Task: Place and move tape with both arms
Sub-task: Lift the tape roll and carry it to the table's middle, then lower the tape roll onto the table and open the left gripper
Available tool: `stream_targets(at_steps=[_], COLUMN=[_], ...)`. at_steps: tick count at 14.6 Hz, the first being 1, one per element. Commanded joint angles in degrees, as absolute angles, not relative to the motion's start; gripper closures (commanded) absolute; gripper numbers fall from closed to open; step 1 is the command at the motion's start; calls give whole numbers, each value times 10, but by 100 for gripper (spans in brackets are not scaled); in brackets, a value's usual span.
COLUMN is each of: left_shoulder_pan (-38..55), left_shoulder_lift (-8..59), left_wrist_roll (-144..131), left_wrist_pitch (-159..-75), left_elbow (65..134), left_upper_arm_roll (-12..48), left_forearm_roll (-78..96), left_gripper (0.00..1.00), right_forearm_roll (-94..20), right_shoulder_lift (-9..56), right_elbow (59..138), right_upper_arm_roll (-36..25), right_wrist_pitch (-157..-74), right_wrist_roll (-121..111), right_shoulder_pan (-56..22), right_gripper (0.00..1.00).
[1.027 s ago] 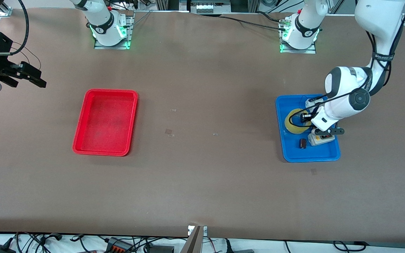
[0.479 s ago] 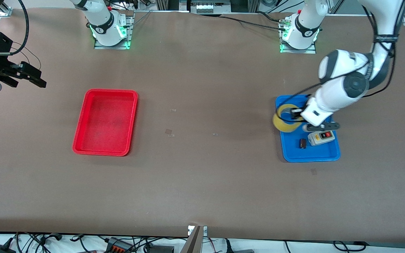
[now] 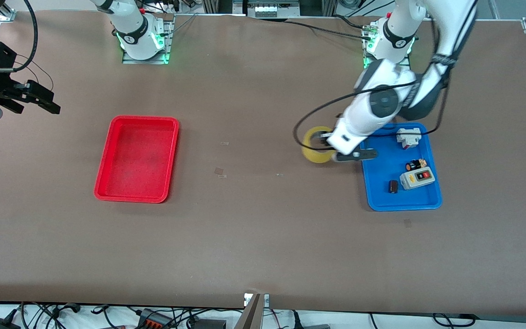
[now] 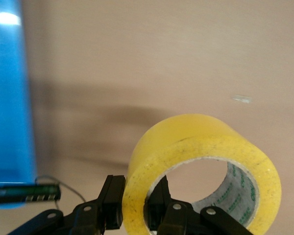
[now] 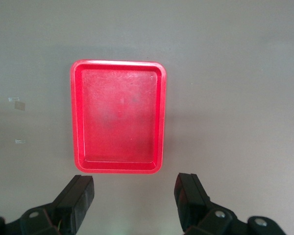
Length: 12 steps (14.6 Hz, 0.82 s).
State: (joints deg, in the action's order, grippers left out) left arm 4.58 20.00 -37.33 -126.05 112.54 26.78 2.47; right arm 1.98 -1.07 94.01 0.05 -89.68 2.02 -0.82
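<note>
My left gripper is going to put the yellow tape roll down midway [image 3: 258, 142] between the red tray and the blue tray. The roll still hangs just off the blue tray's edge.
The yellow tape roll [image 3: 314, 146] hangs in my left gripper [image 3: 325, 147] over the bare table, just off the blue tray's [image 3: 369, 192] edge toward the table's middle. In the left wrist view the gripper [image 4: 137, 203] is shut on the roll's [image 4: 201, 142] wall, with one finger inside the pale core and one outside. My right gripper [image 3: 39, 101] is open and empty, held high at the right arm's end of the table. In the right wrist view the gripper [image 5: 134, 196] is above the table, with the red tray [image 5: 118, 63] in sight.
The red tray [image 3: 144, 119] lies empty toward the right arm's end. The blue tray holds a grey switch box with a red button [image 3: 418, 178], a small dark piece [image 3: 393, 186], a white part [image 3: 408, 137] and a small black-and-orange piece [image 3: 413, 164]. Small tape scraps [image 3: 219, 172] lie mid-table.
My left gripper has lifted the tape out of the blue tray and carried it off the tray toward the table's middle. The right arm has not moved.
</note>
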Motion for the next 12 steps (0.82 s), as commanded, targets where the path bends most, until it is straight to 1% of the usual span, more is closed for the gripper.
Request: stream_targets(at_steps=[1,4,6,10,12], left_shoulder_pan=[101,157,200,242,246], left_shoulder_lift=[283,351,392,427,435], left_wrist_roll=[-443,-547,-576,-592,-592], left_wrist_pitch=[-1251,-1250,-1250,-1250,-1250], left_elbow=[1032,967,936,914,914], left_upper_arm_roll=[267,270,267,263,263], left_forearm_roll=[-9,-93,-114,-127,-127], left_gripper=[92,92,92,89,84], right_forearm_roll=[12,12,12,12,12], right_shoulder_lift=[-11,-11,-11,-11,-11], right_elbow=[934,934,934,935,935], right_upper_arm_roll=[4,4,3,4,3], right_wrist_pitch=[-889,-889,-889,-889,-889], right_wrist_roll=[15,15,15,15,16], right_shoulder_pan=[-4,-4,-4,-4,-4], right_gripper=[1,1,1,1,1])
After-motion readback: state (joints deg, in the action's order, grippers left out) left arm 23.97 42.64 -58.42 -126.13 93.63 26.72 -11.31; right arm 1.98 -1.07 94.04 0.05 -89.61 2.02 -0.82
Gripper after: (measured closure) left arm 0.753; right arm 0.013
